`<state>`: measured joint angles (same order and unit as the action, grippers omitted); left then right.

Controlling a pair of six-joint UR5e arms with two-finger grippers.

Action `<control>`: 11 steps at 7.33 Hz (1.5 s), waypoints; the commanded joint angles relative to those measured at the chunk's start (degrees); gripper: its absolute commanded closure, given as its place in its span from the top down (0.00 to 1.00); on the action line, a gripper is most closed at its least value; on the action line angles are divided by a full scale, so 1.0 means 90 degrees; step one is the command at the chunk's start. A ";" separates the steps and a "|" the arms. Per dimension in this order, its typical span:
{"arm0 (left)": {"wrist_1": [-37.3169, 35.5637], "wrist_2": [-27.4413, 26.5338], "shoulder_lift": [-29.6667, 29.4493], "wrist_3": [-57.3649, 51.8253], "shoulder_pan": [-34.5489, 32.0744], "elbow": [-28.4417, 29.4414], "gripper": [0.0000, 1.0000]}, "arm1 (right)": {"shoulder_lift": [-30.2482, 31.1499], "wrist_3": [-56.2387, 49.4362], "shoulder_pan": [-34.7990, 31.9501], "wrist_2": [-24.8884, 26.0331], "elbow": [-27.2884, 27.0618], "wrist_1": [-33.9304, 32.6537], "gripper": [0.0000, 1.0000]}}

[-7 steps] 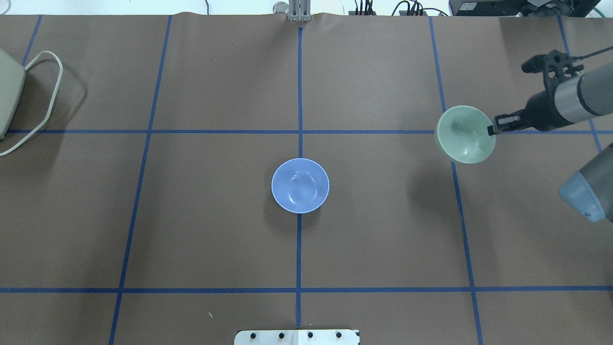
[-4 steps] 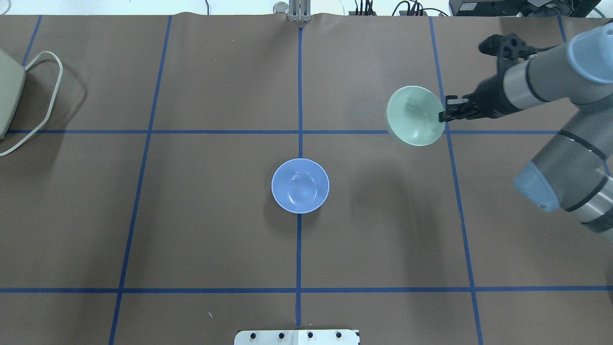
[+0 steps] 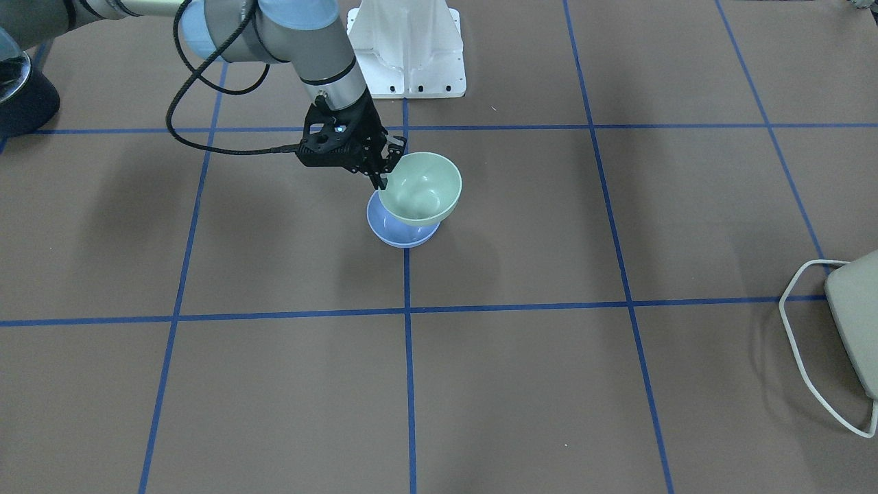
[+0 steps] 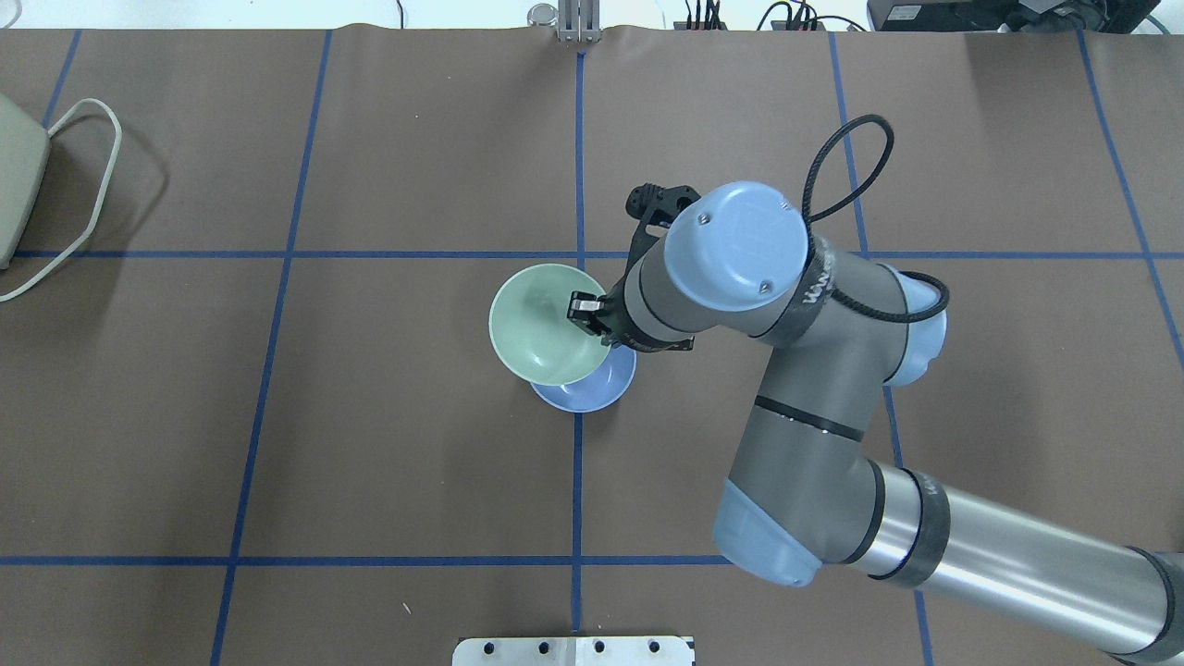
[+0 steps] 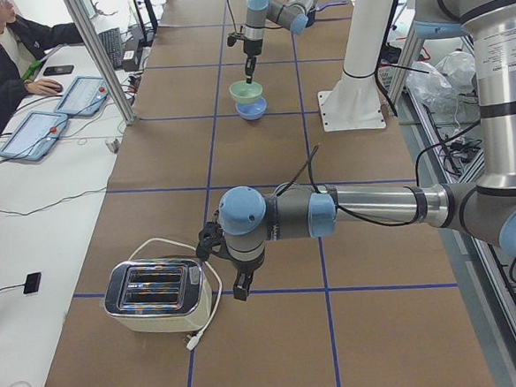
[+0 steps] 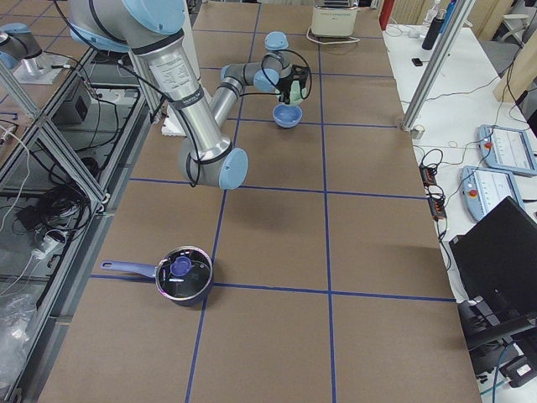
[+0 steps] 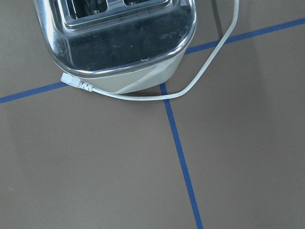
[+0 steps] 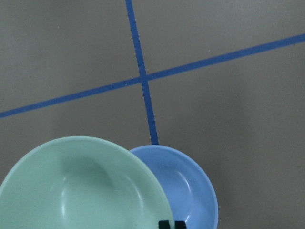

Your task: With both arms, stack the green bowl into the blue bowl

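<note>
My right gripper is holding the green bowl. Next, I let go of it inside the blue bowl on the table's centre line [image 3: 405, 213] [image 8: 163, 200].
The green bowl [image 4: 535, 326] hangs tilted from my right gripper [image 4: 583, 308], which is shut on its rim. It is just above the blue bowl [image 4: 597, 393], which stands on the table's centre line and is partly covered by it. In the front view the green bowl [image 3: 422, 189] overlaps the blue bowl [image 3: 392, 233], with the gripper [image 3: 381, 180] at its rim. The right wrist view shows the green bowl [image 8: 81, 186] over the blue bowl [image 8: 193, 188]. My left gripper [image 5: 240, 288] shows only in the exterior left view, beside the toaster; I cannot tell if it is open.
A toaster [image 5: 154, 294] with a white cord [image 7: 200, 76] stands at the table's left end, also at the overhead view's left edge [image 4: 14, 176]. A lidded pot [image 6: 183, 273] stands at the right end. The white pedestal base [image 3: 406, 48] is behind the bowls.
My right arm has carried the green bowl leftward from the table's right side to just above the blue bowl. The blue bowl has not moved.
</note>
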<state>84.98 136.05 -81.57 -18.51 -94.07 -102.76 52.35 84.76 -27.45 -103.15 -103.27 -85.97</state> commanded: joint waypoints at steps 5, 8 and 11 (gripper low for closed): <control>0.0001 0.0000 0.0001 -0.0043 0.0003 -0.0028 0.98 | 0.0219 -0.0199 0.0198 0.0250 0.0264 -0.0165 0.00; 0.0001 0.0000 0.0001 -0.0052 0.0003 -0.0028 0.98 | 0.0190 -0.0199 0.0169 0.0270 0.0283 -0.0116 0.00; 0.0001 0.0000 0.0001 -0.0052 0.0003 -0.0028 0.98 | 0.0151 -0.0199 0.0159 0.0270 0.0410 -0.0086 0.00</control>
<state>84.99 136.06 -81.56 -18.98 -94.04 -103.01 53.77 82.97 -25.99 -100.72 -99.91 -86.81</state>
